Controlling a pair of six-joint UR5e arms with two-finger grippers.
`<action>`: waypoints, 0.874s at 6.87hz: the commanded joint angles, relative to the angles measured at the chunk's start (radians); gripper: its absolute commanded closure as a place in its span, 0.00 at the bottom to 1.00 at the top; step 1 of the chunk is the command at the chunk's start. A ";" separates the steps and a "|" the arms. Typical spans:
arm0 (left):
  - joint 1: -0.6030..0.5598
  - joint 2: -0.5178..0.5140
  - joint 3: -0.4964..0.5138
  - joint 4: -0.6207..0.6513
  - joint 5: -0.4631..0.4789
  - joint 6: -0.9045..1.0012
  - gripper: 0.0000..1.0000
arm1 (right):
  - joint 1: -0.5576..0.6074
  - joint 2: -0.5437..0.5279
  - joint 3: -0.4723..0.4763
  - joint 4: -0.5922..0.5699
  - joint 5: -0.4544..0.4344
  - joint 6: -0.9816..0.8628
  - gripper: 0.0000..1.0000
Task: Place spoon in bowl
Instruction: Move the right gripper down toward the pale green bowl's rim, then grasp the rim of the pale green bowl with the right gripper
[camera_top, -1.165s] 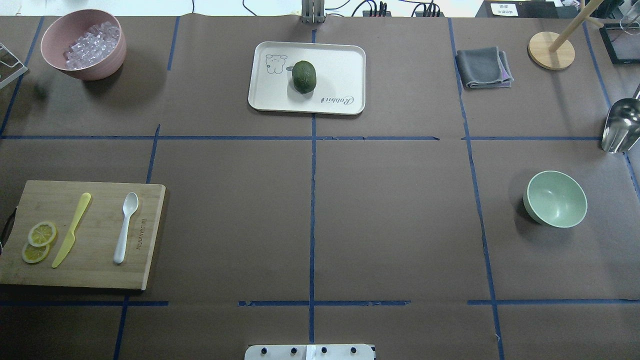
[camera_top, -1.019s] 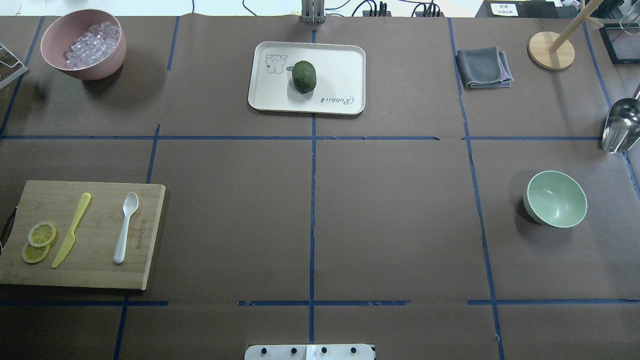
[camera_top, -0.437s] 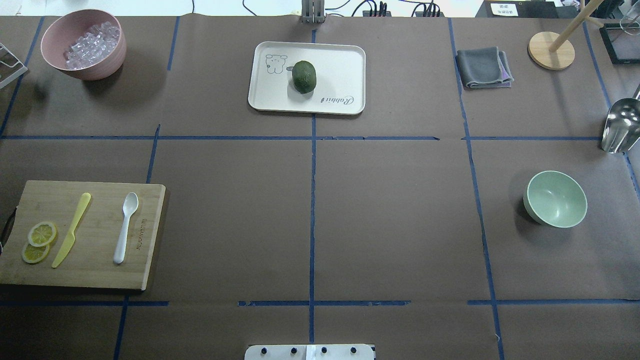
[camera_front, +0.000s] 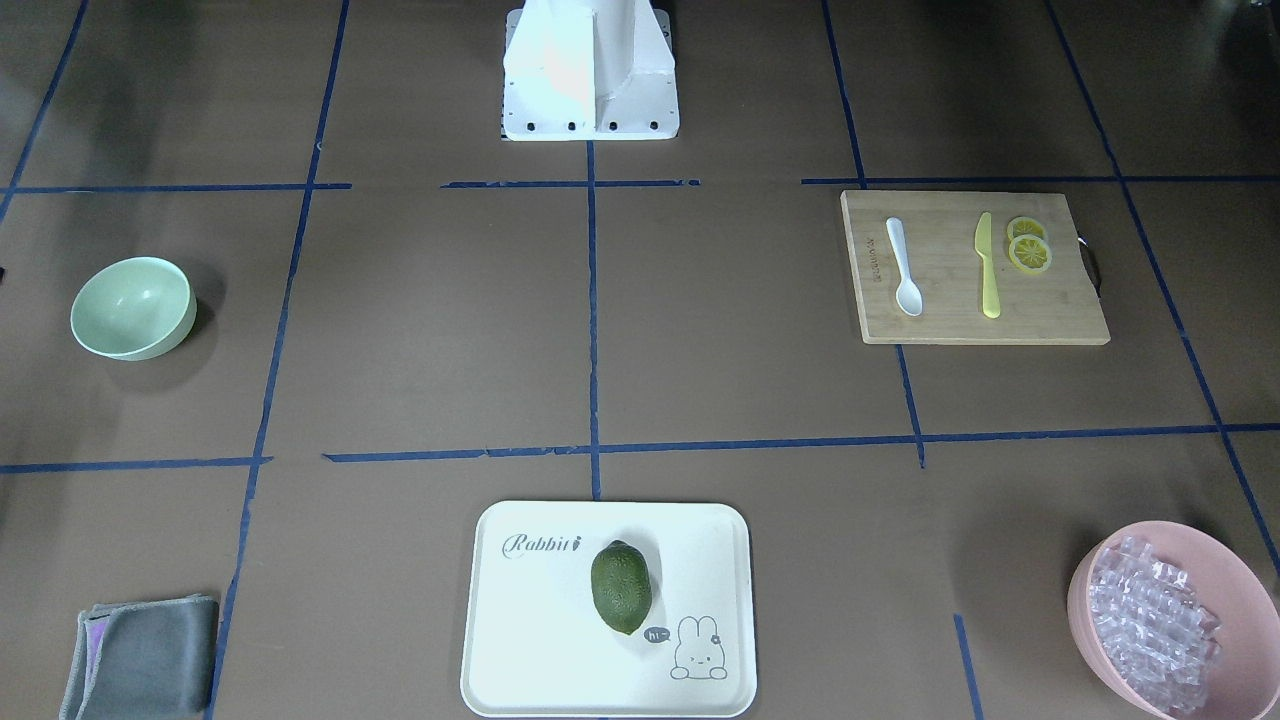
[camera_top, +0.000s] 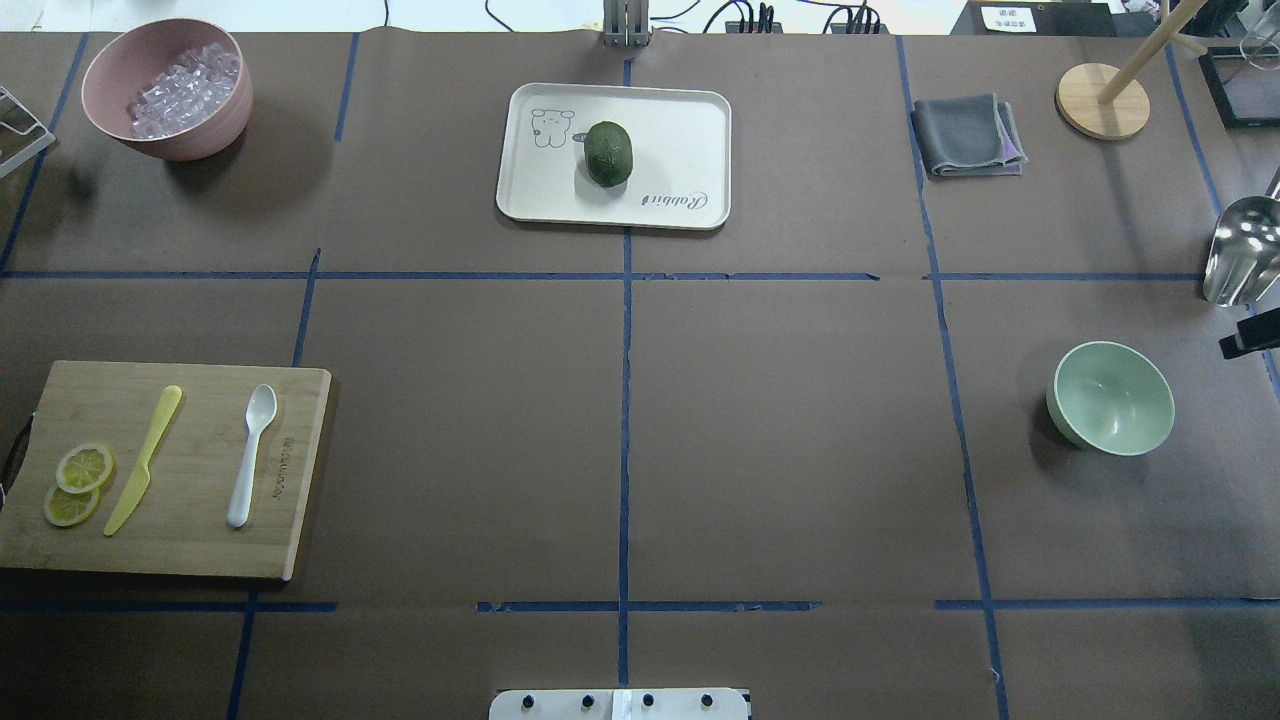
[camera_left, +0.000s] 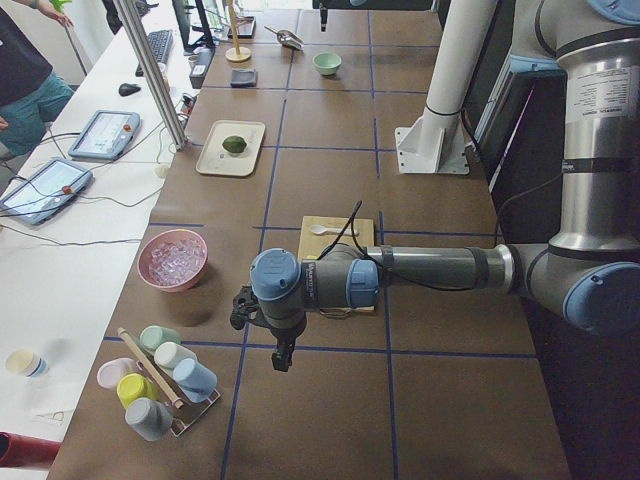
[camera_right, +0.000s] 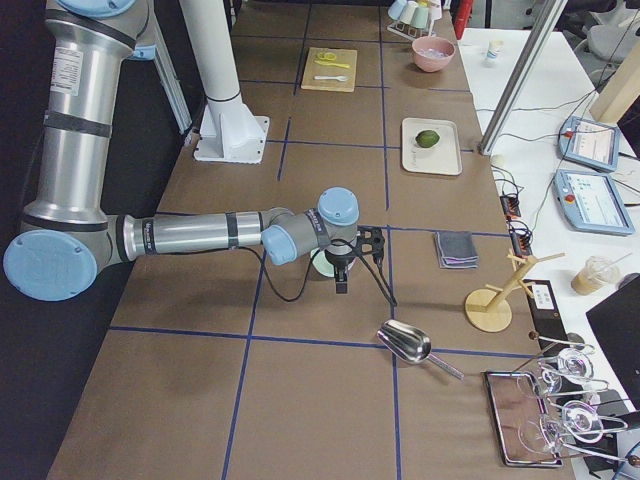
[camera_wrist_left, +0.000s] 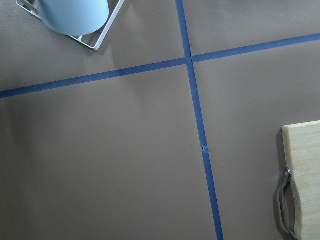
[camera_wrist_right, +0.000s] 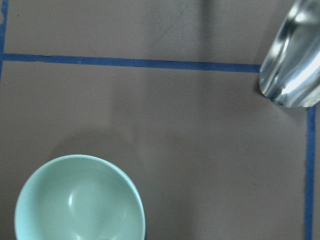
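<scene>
My right gripper should grip the mint-green bowl's rim (camera_front: 77, 308) (camera_wrist_right: 144, 222) on the side that faces away from the cutting board.
The white spoon (camera_top: 250, 455) lies on a wooden cutting board (camera_top: 200, 450) at the table's left, scoop pointing away from me; it also shows in the front view (camera_front: 905, 268). The mint-green bowl (camera_top: 1110, 397) stands empty at the right and fills the lower left of the right wrist view (camera_wrist_right: 80, 200). My left gripper (camera_left: 281, 360) hangs beyond the board's left end, apart from the spoon. My right gripper (camera_right: 342, 283) hovers beside the bowl, with only a black part (camera_top: 1250, 333) at the overhead view's right edge. I cannot tell if either is open or shut.
A yellow knife (camera_top: 145, 458) and lemon slices (camera_top: 80, 470) share the board. A pink bowl of ice (camera_top: 165, 90), a tray (camera_top: 680, 130) with a green fruit, a grey cloth (camera_top: 965, 135), a wooden stand (camera_top: 1102, 100) and a metal scoop (camera_top: 1240, 250) line the far side. A cup rack (camera_left: 160, 385) stands near my left gripper.
A black part of my right gripper has come into the overhead view at the right edge, beside the bowl. The spoon, bowl and other objects have not moved.
</scene>
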 joint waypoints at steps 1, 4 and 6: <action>0.000 0.000 0.000 -0.005 0.000 0.001 0.00 | -0.113 0.075 -0.107 0.125 -0.022 0.124 0.00; 0.000 0.004 0.001 -0.005 -0.002 0.001 0.00 | -0.155 0.088 -0.159 0.127 -0.024 0.123 0.13; 0.000 0.009 0.000 -0.006 -0.002 0.001 0.00 | -0.166 0.058 -0.156 0.141 -0.024 0.118 0.69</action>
